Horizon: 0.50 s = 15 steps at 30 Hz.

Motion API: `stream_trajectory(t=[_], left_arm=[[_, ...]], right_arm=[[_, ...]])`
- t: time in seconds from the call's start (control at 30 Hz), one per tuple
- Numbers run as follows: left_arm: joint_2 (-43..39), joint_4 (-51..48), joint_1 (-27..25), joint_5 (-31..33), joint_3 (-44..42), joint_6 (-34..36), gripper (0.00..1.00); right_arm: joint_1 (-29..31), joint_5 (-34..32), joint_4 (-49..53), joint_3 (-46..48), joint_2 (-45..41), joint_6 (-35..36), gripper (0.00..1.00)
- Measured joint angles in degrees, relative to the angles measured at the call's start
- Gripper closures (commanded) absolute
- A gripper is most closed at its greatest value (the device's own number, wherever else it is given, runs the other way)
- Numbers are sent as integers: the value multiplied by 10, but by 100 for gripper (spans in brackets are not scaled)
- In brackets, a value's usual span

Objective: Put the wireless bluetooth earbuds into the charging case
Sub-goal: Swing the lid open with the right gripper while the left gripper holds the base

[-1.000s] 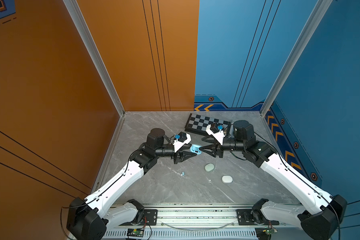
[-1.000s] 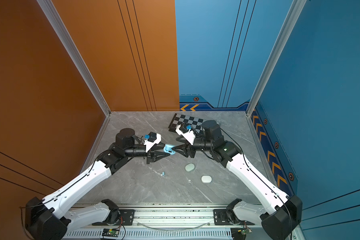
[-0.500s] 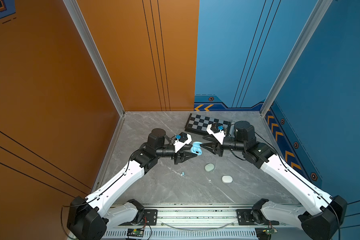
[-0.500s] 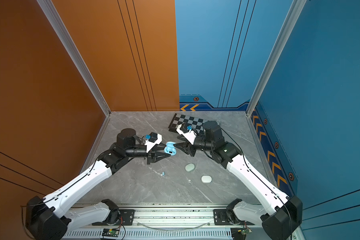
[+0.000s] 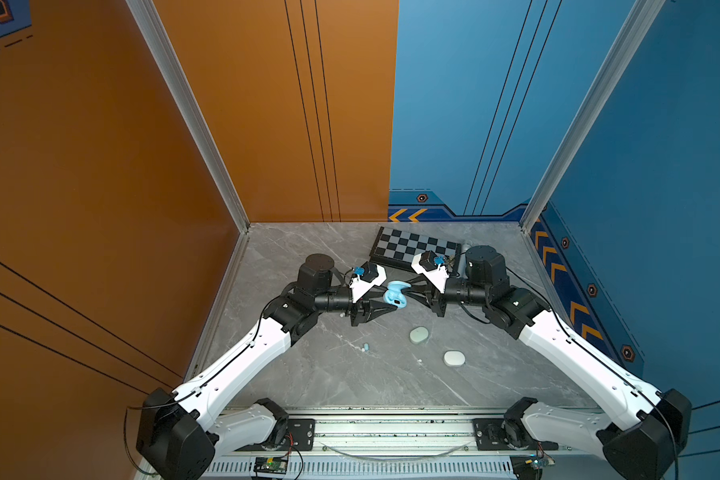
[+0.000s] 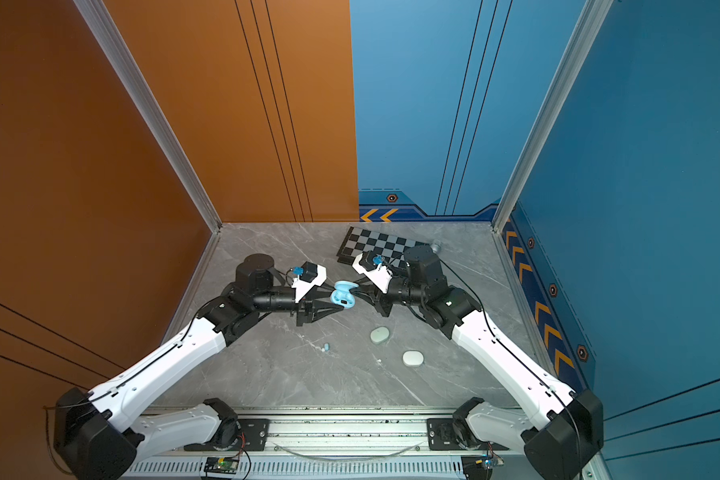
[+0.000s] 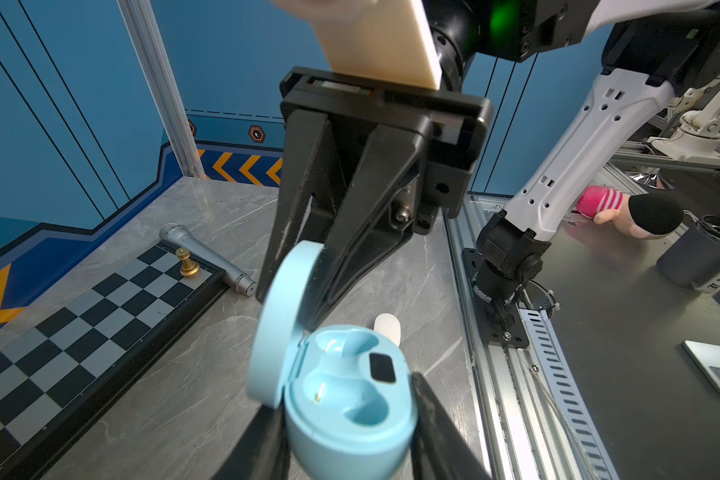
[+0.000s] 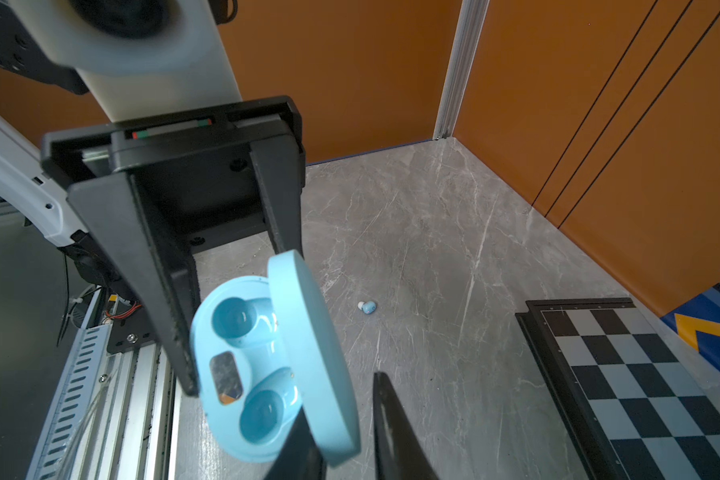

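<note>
My right gripper will hold the lid while my left gripper, now clamping the charging case's base beside the sockets, takes the lid's loose end point(image 5: 391, 284).
The light blue charging case point(image 5: 393, 296) point(image 6: 342, 297) hangs above the floor with my left gripper point(image 5: 395, 302) point(image 7: 350, 419) shut on its base point(image 7: 350, 399). Its lid point(image 7: 279, 324) point(image 8: 308, 353) stands open, and both sockets are empty. My right gripper point(image 5: 406, 293) point(image 8: 341, 399) meets it from the opposite side. Its jaws are narrow around the lid's rim, and a sliver of floor shows between the lid and one finger point(image 8: 391, 432). A light blue earbud point(image 5: 366, 346) point(image 6: 326, 346) point(image 8: 367, 307) lies on the floor in front of the left gripper.
A pale green closed case point(image 5: 419, 335) point(image 6: 380, 334) and a white one point(image 5: 454, 358) point(image 6: 413, 358) lie on the floor under the right arm. A chessboard point(image 5: 412, 245) point(image 8: 641, 374) with a gold piece point(image 7: 188, 264) and a microphone point(image 7: 208, 257) lies at the back right. Walls enclose three sides.
The case's lid has swung from nearly flat to standing open. The right gripper's jaws have narrowed around the lid. The left gripper keeps its hold.
</note>
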<state>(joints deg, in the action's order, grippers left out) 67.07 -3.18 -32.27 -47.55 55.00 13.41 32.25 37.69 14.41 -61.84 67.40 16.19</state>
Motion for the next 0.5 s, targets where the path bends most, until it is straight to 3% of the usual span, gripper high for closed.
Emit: stream_trajectory(t=[0.23, 0.33, 0.4, 0.5], left_arm=[[5, 4, -4, -1, 2, -14, 100], [6, 6, -7, 1, 3, -20, 64], [5, 9, -8, 8, 3, -22, 46], [3, 6, -10, 31, 2, -23, 35]], right_arm=[[0, -5, 0, 5, -12, 10, 99], [0, -9, 0, 7, -16, 10, 100], [0, -16, 0, 7, -18, 10, 100], [0, -32, 0, 7, -23, 15, 100]])
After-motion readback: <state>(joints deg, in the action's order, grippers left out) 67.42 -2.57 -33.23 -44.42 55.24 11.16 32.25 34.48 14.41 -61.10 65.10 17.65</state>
